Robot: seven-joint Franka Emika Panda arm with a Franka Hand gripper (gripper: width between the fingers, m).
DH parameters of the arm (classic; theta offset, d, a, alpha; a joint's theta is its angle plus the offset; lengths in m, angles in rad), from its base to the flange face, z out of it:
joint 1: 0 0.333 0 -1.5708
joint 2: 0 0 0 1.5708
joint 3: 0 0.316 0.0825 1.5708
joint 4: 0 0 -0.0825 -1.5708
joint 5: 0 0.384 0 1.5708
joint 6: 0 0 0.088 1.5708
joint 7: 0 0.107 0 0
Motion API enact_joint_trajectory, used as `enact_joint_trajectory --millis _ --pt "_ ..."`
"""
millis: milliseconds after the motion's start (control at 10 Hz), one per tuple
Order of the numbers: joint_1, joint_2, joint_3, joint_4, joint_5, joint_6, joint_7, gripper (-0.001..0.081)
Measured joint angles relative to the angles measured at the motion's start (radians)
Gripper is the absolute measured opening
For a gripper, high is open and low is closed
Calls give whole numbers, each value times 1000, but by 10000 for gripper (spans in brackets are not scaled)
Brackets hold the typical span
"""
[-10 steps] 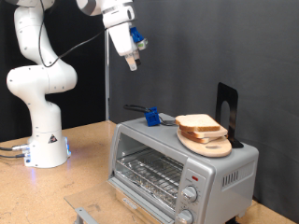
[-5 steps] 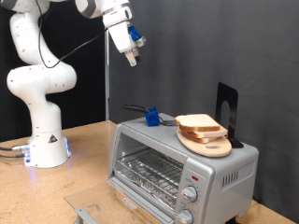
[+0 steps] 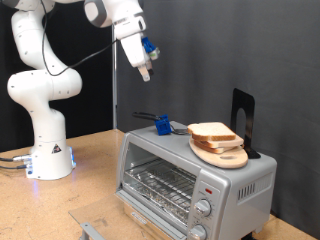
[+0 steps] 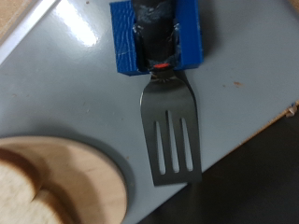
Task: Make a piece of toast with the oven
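Observation:
My gripper should close on the blue holder (image 3: 163,126) (image 4: 157,37) that is around the black slotted spatula's handle, on top of the silver oven.
The silver oven (image 3: 195,185) stands at the exterior view's lower right with its glass door open and the wire rack showing behind it. On its top, pale bread slices (image 3: 213,131) lie stacked on a round wooden board (image 3: 226,155); I cannot tell which one is the piece of toast. My gripper (image 3: 146,72) hangs high in the air above the oven's left end, pointing down, with nothing in it. In the wrist view the fingers do not show. That view looks down on the oven top (image 4: 65,89), the board (image 4: 89,182) and the bread (image 4: 23,196).
A slotted metal spatula with a black handle (image 4: 170,131) sits in a blue holder (image 4: 157,37) on the oven top, and the holder (image 3: 160,125) also shows beside the board. A black stand (image 3: 243,120) rises behind the board. The white robot base (image 3: 45,140) is at the left, on the wooden table (image 3: 90,200).
The gripper has shifted slightly down and to the exterior view's right, still high above the oven. Nothing else has moved.

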Motion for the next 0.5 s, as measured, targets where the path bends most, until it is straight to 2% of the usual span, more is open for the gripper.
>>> enact_joint_trajectory --millis 500 --pt "4 146 65 -48 -2 172 -9 805"
